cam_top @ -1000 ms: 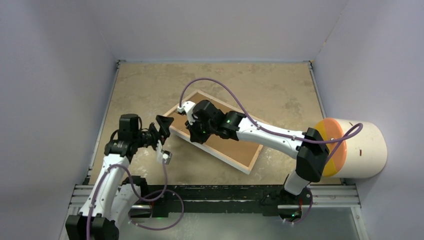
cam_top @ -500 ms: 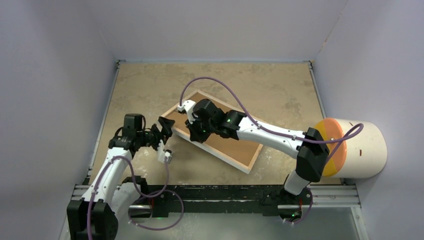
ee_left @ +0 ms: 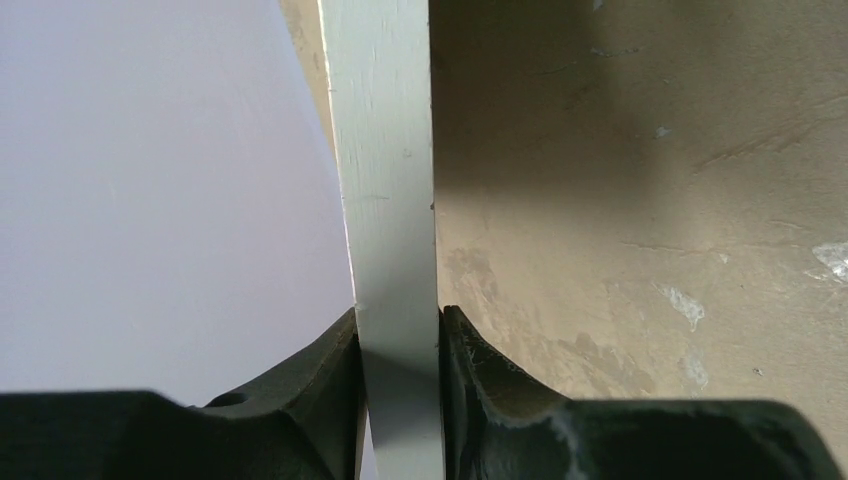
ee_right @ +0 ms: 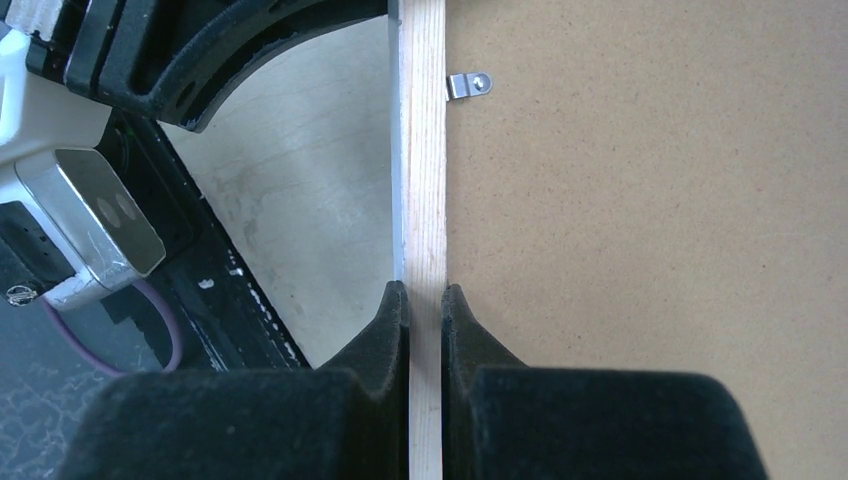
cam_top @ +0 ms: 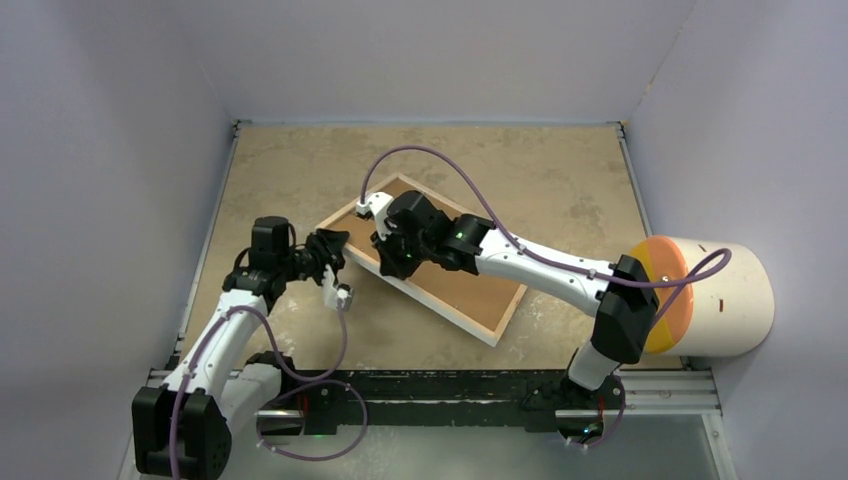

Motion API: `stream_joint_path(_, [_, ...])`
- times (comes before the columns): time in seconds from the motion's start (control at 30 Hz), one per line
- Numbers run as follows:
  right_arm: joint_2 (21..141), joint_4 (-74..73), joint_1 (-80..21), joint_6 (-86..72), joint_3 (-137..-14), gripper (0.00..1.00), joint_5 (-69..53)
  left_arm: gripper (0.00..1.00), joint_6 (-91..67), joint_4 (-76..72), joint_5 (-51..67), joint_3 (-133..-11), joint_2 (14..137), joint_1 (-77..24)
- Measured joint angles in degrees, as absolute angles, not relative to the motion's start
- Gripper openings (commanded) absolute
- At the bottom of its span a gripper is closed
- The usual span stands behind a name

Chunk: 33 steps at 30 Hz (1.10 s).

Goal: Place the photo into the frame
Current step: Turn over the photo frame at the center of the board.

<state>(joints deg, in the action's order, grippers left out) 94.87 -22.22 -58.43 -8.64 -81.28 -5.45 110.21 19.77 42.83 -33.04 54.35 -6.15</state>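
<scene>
The backing board is up and my right gripper holds the near rail from the frame's back side, so I will open, take the rail's outer side (cam_top: 364, 262) and turn the frame over.
The frame (cam_top: 440, 312) is held slantwise above mid-table, back face up, with a plain brown backing board (cam_top: 470, 292) inside it. My left gripper (cam_top: 338, 250) is at the frame's left corner. The left wrist view shows that gripper (ee_left: 398, 320) shut on the white rail (ee_left: 385, 180). My right gripper (cam_top: 388, 262) is on the near long rail, close to that corner. In the right wrist view it (ee_right: 425, 295) is shut on the light wood rail (ee_right: 424, 150), the backing board (ee_right: 640, 200) to its right. A metal clip (ee_right: 468, 85) sits on the rail. The photo is out of view.
A white cylinder with an orange face (cam_top: 715, 297) lies at the table's right edge. Walls enclose the table on three sides. A black mounting rail (cam_top: 430, 385) runs along the near edge. The left arm's wrist camera (ee_right: 90, 215) is close beside the right gripper.
My left gripper has moved right to the frame's left corner and closed on its white rail. The right gripper has kept its grip, and the frame has shifted slightly.
</scene>
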Motion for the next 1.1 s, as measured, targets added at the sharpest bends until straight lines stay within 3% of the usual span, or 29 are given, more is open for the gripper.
stream_joint_path(0.13, [94.9,-24.0,-58.5,-8.6,-82.7,0.47,-4.3,0.1,108.6,20.7,42.0,-34.2,54.4,-6.8])
stream_joint_path(0.23, [94.8,-24.1,-58.6,-6.9,-84.2,0.69,-1.8,0.07,107.1,23.3,41.7,-36.1,55.0,-7.1])
stream_joint_path(0.37, [92.8,-24.9,-59.6,-4.5,-84.6,0.86,1.3,0.06,105.6,26.6,41.8,-38.6,55.8,-7.3])
stream_joint_path(0.47, [89.7,-26.3,-61.7,-2.7,-83.8,0.91,4.6,0.04,104.5,28.4,41.9,-39.9,55.9,-7.5])
stream_joint_path(0.67, [87.1,-29.5,-67.6,1.7,-82.2,0.92,10.3,0.0,102.8,29.7,42.4,-40.8,55.9,-7.5])
stream_joint_path(0.83, [88.2,-33.2,-70.4,4.7,-79.4,0.83,14.8,0.0,102.1,30.6,42.8,-41.7,56.0,-7.6])
stream_joint_path(1.0, [91.5,-34.6,-71.8,5.8,-79.3,0.64,22.3,0.0,102.0,30.8,42.8,-41.7,56.0,-7.6])
stream_joint_path(1.1, [92.9,-34.4,-72.8,6.4,-79.2,0.36,28.1,0.0,102.0,31.0,42.8,-41.7,56.0,-7.6])
